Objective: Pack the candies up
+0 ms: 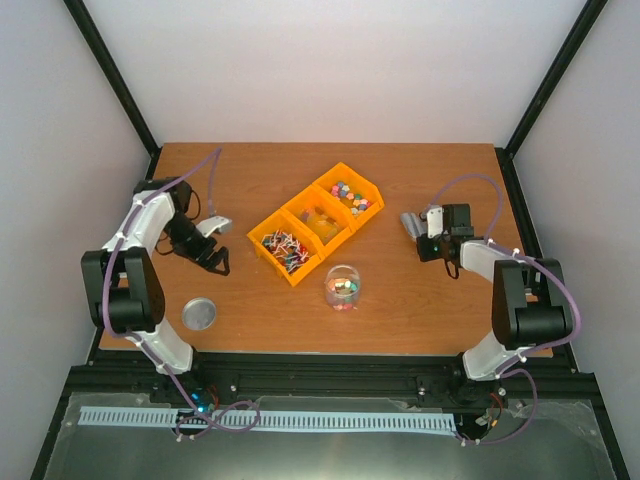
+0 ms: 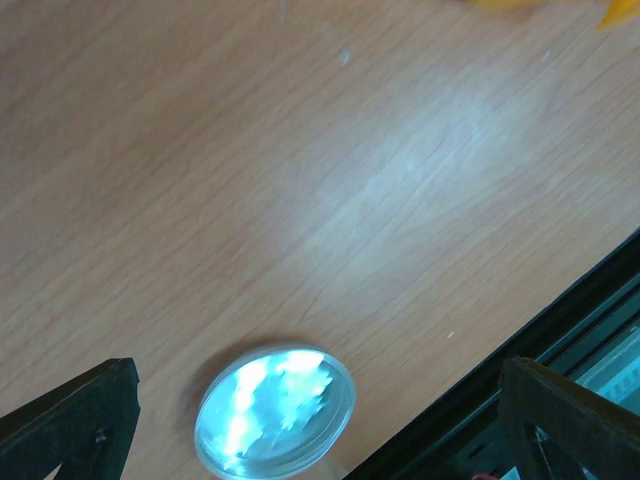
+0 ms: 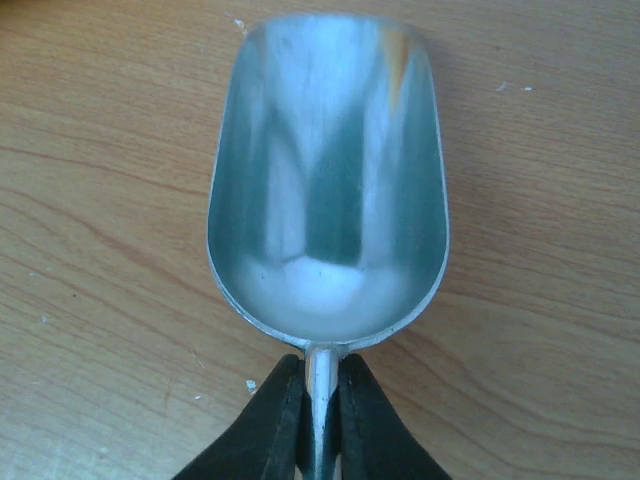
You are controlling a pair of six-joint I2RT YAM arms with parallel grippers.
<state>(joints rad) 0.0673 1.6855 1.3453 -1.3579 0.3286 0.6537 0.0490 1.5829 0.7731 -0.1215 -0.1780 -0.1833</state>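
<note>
My left gripper needs to close on the lid's far edge [image 1: 192,301] [image 2: 200,438], the side away from the black table bar, so that it can lift the jar's silver round lid.
The candies are tiny mixed-colour sweets; some lie in the far right compartment [image 1: 351,195] of the orange bin row, some in the bottom of the clear jar [image 1: 343,287] standing just in front of the bins. My right gripper [image 1: 426,227] is shut on the handle of a metal scoop [image 1: 410,222], to the right of the bins. In the right wrist view the scoop bowl [image 3: 328,190] is empty and low over the table, its handle pinched between my fingers [image 3: 275,420]. My left gripper [image 1: 214,260] is open and empty, above the jar's silver round lid [image 2: 275,410].
The orange bin row [image 1: 268,226] lies diagonally at the table's centre; its middle compartment holds yellow pieces [image 1: 322,222], its near one lollipops [image 1: 284,248]. The lid [image 1: 200,313] lies near the front left edge. The black table rail [image 2: 560,320] runs just beyond it.
</note>
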